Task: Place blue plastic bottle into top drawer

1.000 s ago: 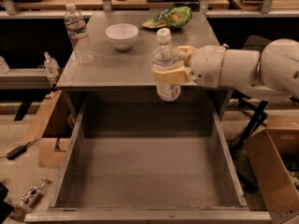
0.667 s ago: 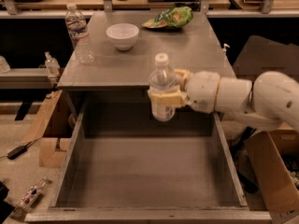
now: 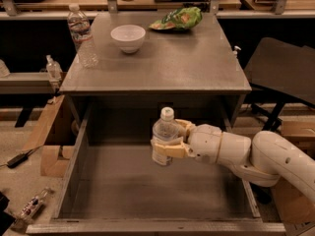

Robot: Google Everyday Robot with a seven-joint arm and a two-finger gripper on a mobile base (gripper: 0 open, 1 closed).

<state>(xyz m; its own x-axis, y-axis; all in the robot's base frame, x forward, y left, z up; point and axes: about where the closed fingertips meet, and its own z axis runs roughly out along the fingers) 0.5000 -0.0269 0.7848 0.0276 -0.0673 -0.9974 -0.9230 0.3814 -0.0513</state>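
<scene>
Next, I release the plastic bottle, now hanging inside the open top drawer, on the drawer's grey bottom, in line with the white bowl [image 3: 134, 173].
The plastic bottle [image 3: 164, 136] is small and clear, with a white cap and a pale label. It stands upright in my gripper [image 3: 167, 142], whose tan fingers [image 3: 165, 148] are shut around its body. The white arm reaches in from the right. Bottle and gripper hang inside the open top drawer [image 3: 123, 191], toward its back and a little above its flat grey bottom. The drawer is pulled out wide from the grey cabinet [image 3: 162, 65].
On the cabinet top stand a taller ribbed clear bottle [image 3: 82, 35] at the left, a white bowl [image 3: 128, 37] and a green snack bag [image 3: 178, 18]. A dark chair [image 3: 285, 70] is at the right. Cardboard boxes [image 3: 49, 141] and clutter lie on the floor at the left.
My gripper has carried the bottle down and toward the front, from above the cabinet's front edge into the open drawer.
</scene>
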